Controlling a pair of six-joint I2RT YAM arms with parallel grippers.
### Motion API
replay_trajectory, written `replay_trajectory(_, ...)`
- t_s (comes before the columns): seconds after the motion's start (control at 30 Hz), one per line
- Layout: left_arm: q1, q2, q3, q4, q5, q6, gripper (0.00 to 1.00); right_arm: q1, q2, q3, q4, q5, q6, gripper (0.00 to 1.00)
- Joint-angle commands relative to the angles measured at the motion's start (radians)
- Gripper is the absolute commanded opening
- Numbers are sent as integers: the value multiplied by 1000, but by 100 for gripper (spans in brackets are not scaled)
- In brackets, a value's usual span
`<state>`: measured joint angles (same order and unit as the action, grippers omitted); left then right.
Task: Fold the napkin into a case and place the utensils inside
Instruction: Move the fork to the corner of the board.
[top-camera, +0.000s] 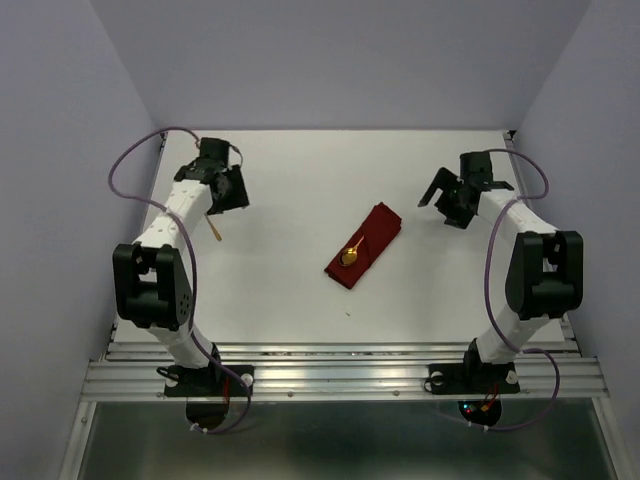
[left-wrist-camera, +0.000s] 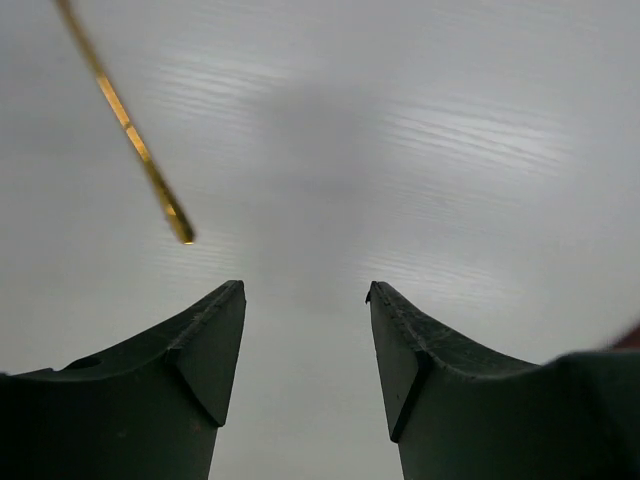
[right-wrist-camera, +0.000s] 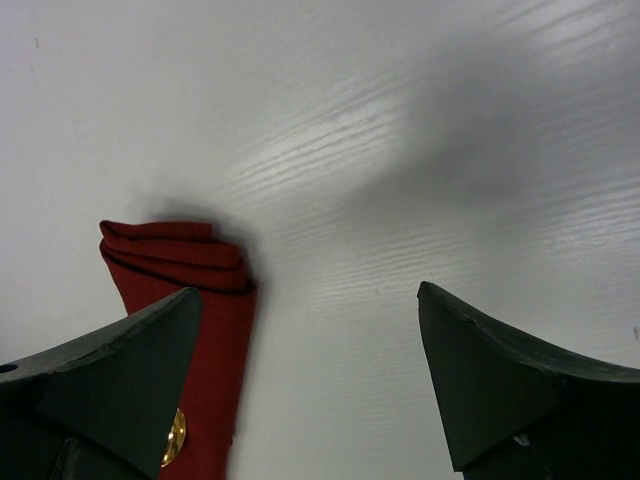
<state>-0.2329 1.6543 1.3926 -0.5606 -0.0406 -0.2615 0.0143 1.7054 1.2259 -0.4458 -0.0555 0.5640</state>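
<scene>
Next, I need to move my left gripper to the gold fork and close it on the narrow part of its handle (top-camera: 207, 212) (left-wrist-camera: 113, 100), near the middle of the fork.
The dark red napkin is folded into a narrow case (top-camera: 363, 246) lying diagonally at the table's middle. The gold spoon (top-camera: 350, 255) sits on it, its bowl showing near the lower end; the bowl also shows in the right wrist view (right-wrist-camera: 174, 438) on the case (right-wrist-camera: 190, 270). The gold fork (top-camera: 214, 228) lies on the table at the left; its thin handle shows in the left wrist view (left-wrist-camera: 130, 135). My left gripper (top-camera: 228, 195) is open and empty just above the fork. My right gripper (top-camera: 445, 205) is open and empty, to the right of the case.
The white table (top-camera: 300, 290) ends at a metal rail (top-camera: 340, 375) in front, where both arm bases are bolted. Lilac walls close in the back and both sides.
</scene>
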Motion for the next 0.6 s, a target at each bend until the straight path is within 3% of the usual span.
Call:
replay_trajectory(0.0, 151, -7, -64, 27, -88, -84, 68, 6, -50, -29, 30, -85, -13, 94)
replay_trajectory(0.2, 322, 137, -44, 60, -125, -131, 68, 6, -69, -57, 55, -156, -9, 94)
replay_trajectory(0.57, 331, 295, -61, 194, 51, -151, 72, 6, -89, -100, 81, -216, -6, 94)
